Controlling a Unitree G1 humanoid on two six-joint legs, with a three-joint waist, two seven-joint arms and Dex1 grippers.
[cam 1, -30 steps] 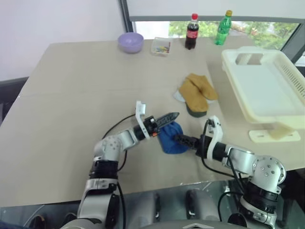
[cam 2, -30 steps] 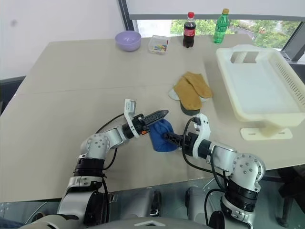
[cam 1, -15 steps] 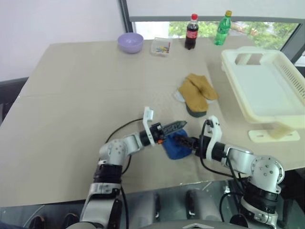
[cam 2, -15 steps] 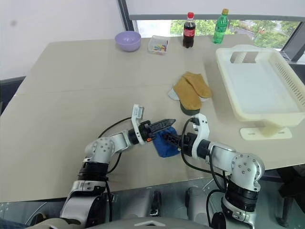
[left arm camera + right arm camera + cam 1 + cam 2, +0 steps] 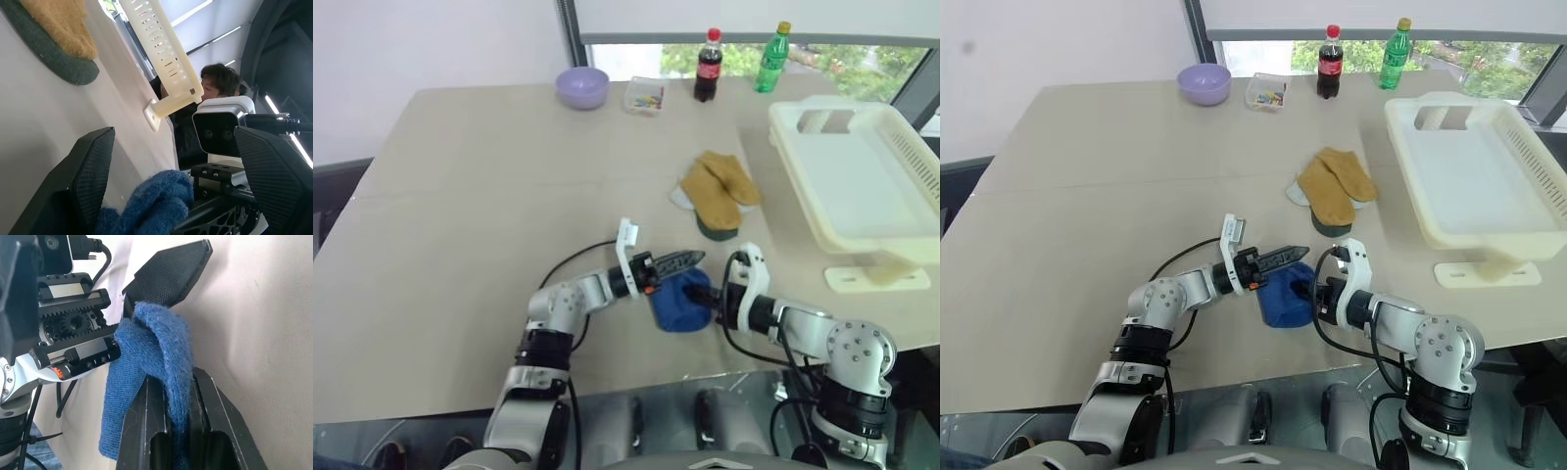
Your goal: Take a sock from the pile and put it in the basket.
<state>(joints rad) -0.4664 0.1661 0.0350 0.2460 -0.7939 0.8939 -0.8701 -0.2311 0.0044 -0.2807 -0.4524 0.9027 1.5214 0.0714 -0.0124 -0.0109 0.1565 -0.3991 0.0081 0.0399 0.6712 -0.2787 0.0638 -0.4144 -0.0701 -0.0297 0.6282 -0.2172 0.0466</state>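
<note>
My right gripper needs to drop the blue sock, still bunched near the table's front edge, on the bottom of the basket by the basket's side (image 5: 854, 194) nearest the sock pile.
The blue sock (image 5: 679, 305) lies bunched on the table near its front edge. My right gripper (image 5: 171, 377) is shut on the sock, with a fold of it pinched between the fingers. From the left, my left gripper (image 5: 681, 261) reaches over the sock's top; it is open, and the sock (image 5: 146, 208) sits low between its spread fingers (image 5: 93, 171). The pile (image 5: 720, 192) of mustard-yellow, dark green and pale grey socks lies just beyond. The cream-white basket (image 5: 862, 186) stands at the right and holds nothing.
At the table's far edge stand a lilac bowl (image 5: 581, 86), a small clear box (image 5: 644, 95), a cola bottle (image 5: 708, 65) and a green bottle (image 5: 771, 57). A person (image 5: 220, 83) is past the basket.
My right gripper has shut on the blue sock. The left gripper has moved a little to the right, over the sock, and stays open.
</note>
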